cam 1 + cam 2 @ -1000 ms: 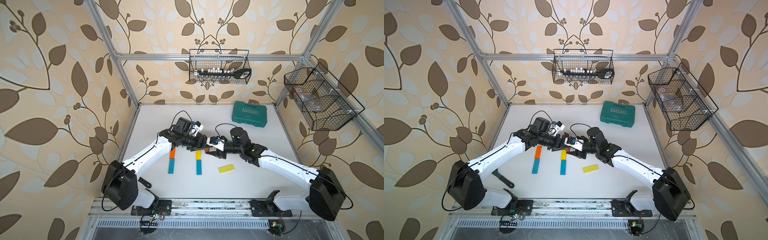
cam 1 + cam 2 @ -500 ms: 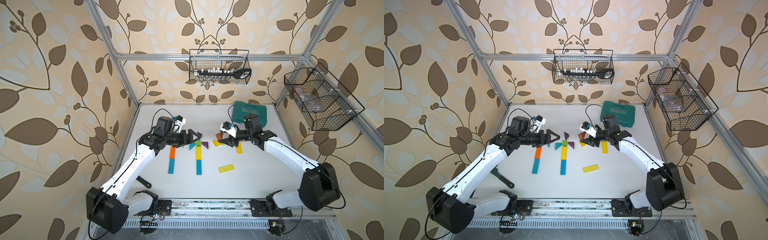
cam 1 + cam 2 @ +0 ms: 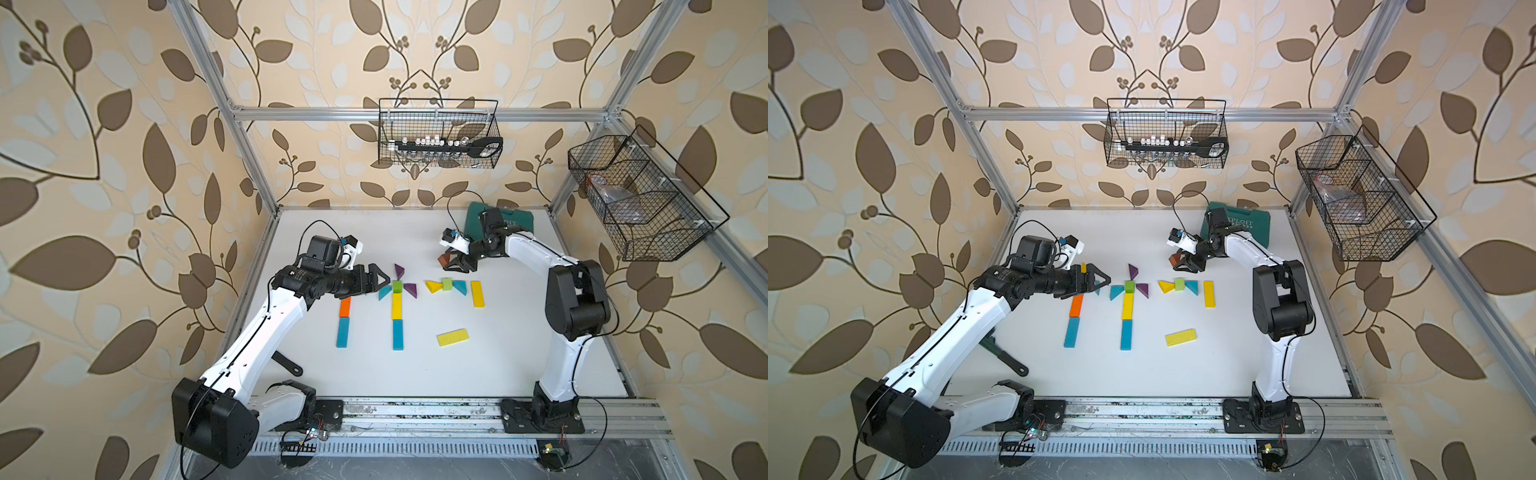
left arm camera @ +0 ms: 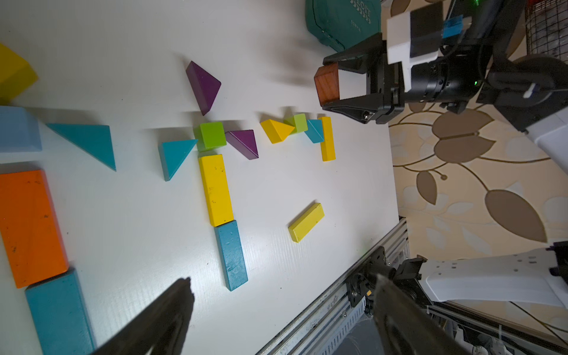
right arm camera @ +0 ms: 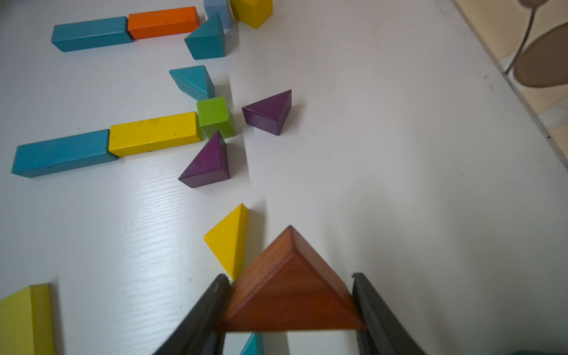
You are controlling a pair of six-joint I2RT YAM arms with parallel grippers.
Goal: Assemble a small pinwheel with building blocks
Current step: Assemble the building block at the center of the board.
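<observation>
I should use my right gripper to put the brown wedge down on the white table (image 3: pixel 443 266) (image 5: pixel 318 286) just behind the second green cube.
Building blocks lie flat on the white table (image 3: pixel 498 353). A green cube (image 3: pixel 397 286) has two purple wedges (image 3: pixel 410 289) and a teal wedge (image 3: pixel 384 292) round it, with a yellow bar (image 3: pixel 397 306) and a teal bar (image 3: pixel 397 334) below. To its right a second green cube (image 3: pixel 446 284) sits between a yellow wedge (image 3: pixel 433 286) and a teal wedge. My left gripper (image 3: pixel 380 279) hangs open and empty just left of the first group. My right gripper (image 5: pixel 289 278) is shut on a brown wedge (image 5: pixel 292 292), held above the table behind the second group.
An orange bar (image 3: pixel 345 306) and a teal bar (image 3: pixel 342 332) lie end to end at the left. Loose yellow bars (image 3: pixel 452 337) lie at the right. A teal case (image 3: pixel 515 220) stands at the back right, and a black tool (image 3: pixel 286 361) lies by the left arm. Wire baskets (image 3: pixel 436 133) hang on the walls.
Both arms have drawn apart from the middle, uncovering the blocks. The left gripper has opened and backed off to the left. The right has moved back and right.
</observation>
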